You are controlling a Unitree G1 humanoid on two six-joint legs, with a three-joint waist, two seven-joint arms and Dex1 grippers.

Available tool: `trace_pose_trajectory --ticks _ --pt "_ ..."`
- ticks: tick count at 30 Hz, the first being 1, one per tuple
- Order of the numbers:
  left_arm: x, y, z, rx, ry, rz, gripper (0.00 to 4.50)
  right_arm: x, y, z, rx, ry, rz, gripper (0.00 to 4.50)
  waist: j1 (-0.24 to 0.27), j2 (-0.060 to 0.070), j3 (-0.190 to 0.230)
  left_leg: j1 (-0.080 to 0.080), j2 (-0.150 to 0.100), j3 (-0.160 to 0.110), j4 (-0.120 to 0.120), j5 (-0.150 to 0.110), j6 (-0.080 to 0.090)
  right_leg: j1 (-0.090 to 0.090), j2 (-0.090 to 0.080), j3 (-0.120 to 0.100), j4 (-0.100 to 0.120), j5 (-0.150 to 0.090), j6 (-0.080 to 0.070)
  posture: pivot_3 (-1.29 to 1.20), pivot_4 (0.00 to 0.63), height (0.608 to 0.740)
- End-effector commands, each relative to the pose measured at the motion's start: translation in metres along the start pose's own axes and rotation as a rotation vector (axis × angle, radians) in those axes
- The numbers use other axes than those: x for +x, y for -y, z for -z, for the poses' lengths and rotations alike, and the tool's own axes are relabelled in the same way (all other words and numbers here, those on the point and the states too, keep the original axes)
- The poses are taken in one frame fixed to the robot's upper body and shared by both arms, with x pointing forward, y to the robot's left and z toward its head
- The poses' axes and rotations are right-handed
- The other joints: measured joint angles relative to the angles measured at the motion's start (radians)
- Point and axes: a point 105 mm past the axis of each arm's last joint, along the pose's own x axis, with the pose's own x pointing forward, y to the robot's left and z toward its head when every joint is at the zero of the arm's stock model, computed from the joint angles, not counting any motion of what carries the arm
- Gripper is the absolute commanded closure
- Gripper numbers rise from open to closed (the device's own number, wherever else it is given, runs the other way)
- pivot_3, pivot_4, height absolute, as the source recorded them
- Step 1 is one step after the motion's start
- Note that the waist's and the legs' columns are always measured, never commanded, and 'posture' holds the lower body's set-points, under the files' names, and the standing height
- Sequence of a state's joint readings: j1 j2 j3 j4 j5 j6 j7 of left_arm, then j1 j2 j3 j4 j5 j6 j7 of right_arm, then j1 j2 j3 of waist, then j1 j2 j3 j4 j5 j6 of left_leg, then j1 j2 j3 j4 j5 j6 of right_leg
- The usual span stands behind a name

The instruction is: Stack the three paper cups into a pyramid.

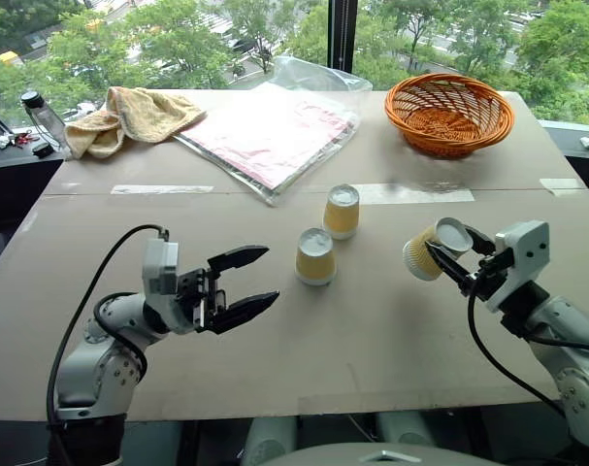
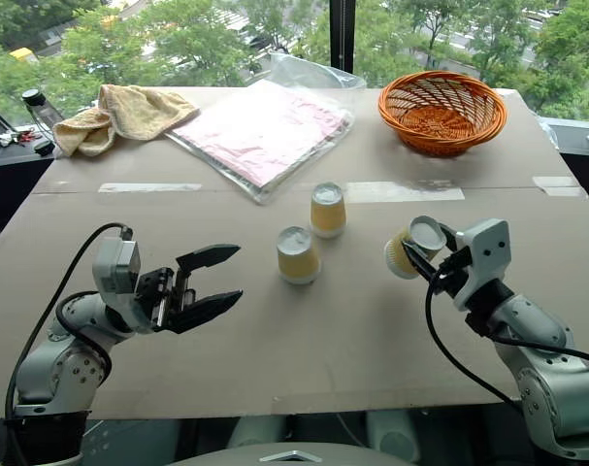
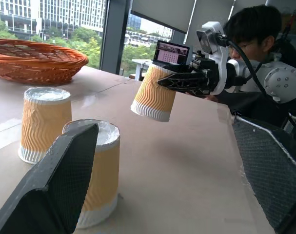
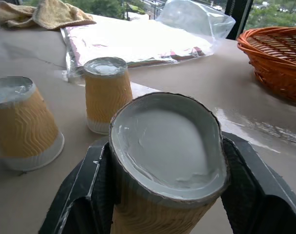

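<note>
The third paper cup will go down from my right gripper on the table [image 1: 354, 284] next to the nearer cup, to complete a triangle.
Two paper cups stand upside down near the table's middle, one nearer [image 1: 315, 256] and one farther back [image 1: 341, 212], a small gap between them. The third paper cup [image 1: 433, 247] is held tilted above the table to their right, squeezed between the fingers of my right gripper [image 1: 447, 254], which is shut on it; the right wrist view looks onto its white base [image 4: 167, 146]. My left gripper [image 1: 244, 283] hovers open to the left of the nearer cup, fingers pointing toward it, nothing between them.
An orange wicker basket [image 1: 449, 114] sits at the back right. A clear plastic bag with pink sheets [image 1: 275, 131] and a tan towel [image 1: 129, 116] lie at the back. A person [image 3: 257, 34] sits beyond the table's right side.
</note>
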State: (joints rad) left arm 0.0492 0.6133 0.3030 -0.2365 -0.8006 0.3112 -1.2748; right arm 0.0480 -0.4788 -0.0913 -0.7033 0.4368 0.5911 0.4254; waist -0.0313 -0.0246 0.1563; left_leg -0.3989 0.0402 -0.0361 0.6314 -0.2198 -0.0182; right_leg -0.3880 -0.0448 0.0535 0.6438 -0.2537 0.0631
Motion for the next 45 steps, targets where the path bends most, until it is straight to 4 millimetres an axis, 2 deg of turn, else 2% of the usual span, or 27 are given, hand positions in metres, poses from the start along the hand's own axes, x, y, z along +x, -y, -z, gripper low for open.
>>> trace_pose_trajectory --ticks 1,9,13,25,26,29,31,34,37,40,42,45 --pt "-0.026 -0.001 -0.003 0.017 -0.032 -0.042 0.00 0.020 -0.024 -0.001 -0.067 0.000 -0.119 2.39 0.002 0.000 0.000 0.000 0.000 0.000 0.000 0.000 0.000 0.000 0.000 0.000 0.000 0.000 0.000 0.00 0.150 0.740" --pt "-0.034 0.008 -0.009 -0.012 -0.047 -0.047 0.00 0.039 -0.047 0.007 -0.148 -0.023 -0.269 2.39 0.015 -0.002 0.001 -0.001 0.000 0.001 0.000 0.000 0.000 -0.001 -0.001 0.000 -0.001 0.000 0.000 0.00 0.150 0.740" --pt "-0.035 0.010 -0.010 -0.010 -0.052 -0.050 0.00 0.049 -0.050 0.014 -0.189 -0.035 -0.287 2.39 0.015 -0.002 0.001 0.000 0.000 0.001 0.000 0.000 0.000 -0.001 -0.001 0.000 -0.001 0.000 0.000 0.00 0.150 0.740" --pt "-0.032 0.011 -0.010 -0.011 -0.059 -0.045 0.00 0.053 -0.058 0.022 -0.192 -0.057 -0.330 2.39 0.014 -0.002 0.000 0.000 0.000 0.001 0.000 0.000 0.000 -0.001 -0.001 0.000 -0.001 0.000 0.000 0.00 0.150 0.740" --pt "-0.031 0.010 -0.010 -0.011 -0.059 -0.044 0.00 0.053 -0.059 0.022 -0.184 -0.058 -0.334 1.89 0.014 -0.002 0.000 0.000 0.000 0.001 0.000 0.000 0.000 -0.001 -0.001 0.000 -0.001 0.000 0.000 0.00 0.150 0.740" --pt "-0.030 0.010 -0.009 -0.014 -0.056 -0.042 0.00 0.052 -0.060 0.022 -0.178 -0.054 -0.345 0.77 0.014 -0.002 0.001 0.000 0.000 0.001 0.000 0.000 0.000 -0.001 -0.001 0.000 -0.001 0.000 0.000 0.00 0.150 0.740" --pt "-0.029 0.011 -0.009 -0.015 -0.055 -0.043 0.00 0.051 -0.056 0.014 -0.182 -0.024 -0.328 0.05 0.014 -0.002 0.001 0.000 0.000 0.001 0.000 0.000 0.000 -0.001 -0.001 0.000 -0.001 0.000 0.000 0.00 0.150 0.740" --pt "-0.030 0.010 -0.009 -0.014 -0.049 -0.054 0.00 0.046 -0.045 -0.018 -0.128 0.089 -0.305 0.05 0.015 -0.002 0.001 -0.001 0.000 0.001 0.000 0.000 0.000 -0.001 -0.001 0.000 -0.001 0.000 0.000 0.00 0.150 0.740" --pt "-0.029 0.010 -0.008 -0.016 -0.042 -0.063 0.00 0.039 -0.045 -0.048 -0.066 0.170 -0.380 0.05 0.014 -0.002 0.001 -0.002 0.000 0.001 0.000 0.000 0.000 -0.002 -0.001 0.000 -0.001 0.000 0.000 0.00 0.150 0.740" --pt "-0.027 0.010 -0.007 -0.019 -0.029 -0.073 0.00 0.041 -0.039 -0.069 -0.026 0.213 -0.407 0.05 0.013 -0.002 0.001 -0.001 0.000 0.001 -0.001 0.000 0.000 -0.002 -0.001 0.000 -0.001 0.000 0.000 0.00 0.150 0.740" --pt "-0.027 0.009 -0.007 -0.019 -0.021 -0.081 0.00 0.057 -0.022 -0.073 -0.014 0.184 -0.352 0.05 0.012 -0.002 0.001 -0.001 0.000 0.001 -0.001 0.000 0.000 -0.002 -0.001 0.000 -0.001 0.000 0.000 0.00 0.150 0.740" --pt "-0.026 0.010 -0.006 -0.021 -0.016 -0.085 0.00 0.073 -0.004 -0.064 -0.071 0.103 -0.323 0.05 0.014 -0.002 0.001 -0.001 0.000 0.002 -0.001 0.000 0.000 -0.002 -0.001 0.000 0.000 0.000 0.000 0.00 0.150 0.740"
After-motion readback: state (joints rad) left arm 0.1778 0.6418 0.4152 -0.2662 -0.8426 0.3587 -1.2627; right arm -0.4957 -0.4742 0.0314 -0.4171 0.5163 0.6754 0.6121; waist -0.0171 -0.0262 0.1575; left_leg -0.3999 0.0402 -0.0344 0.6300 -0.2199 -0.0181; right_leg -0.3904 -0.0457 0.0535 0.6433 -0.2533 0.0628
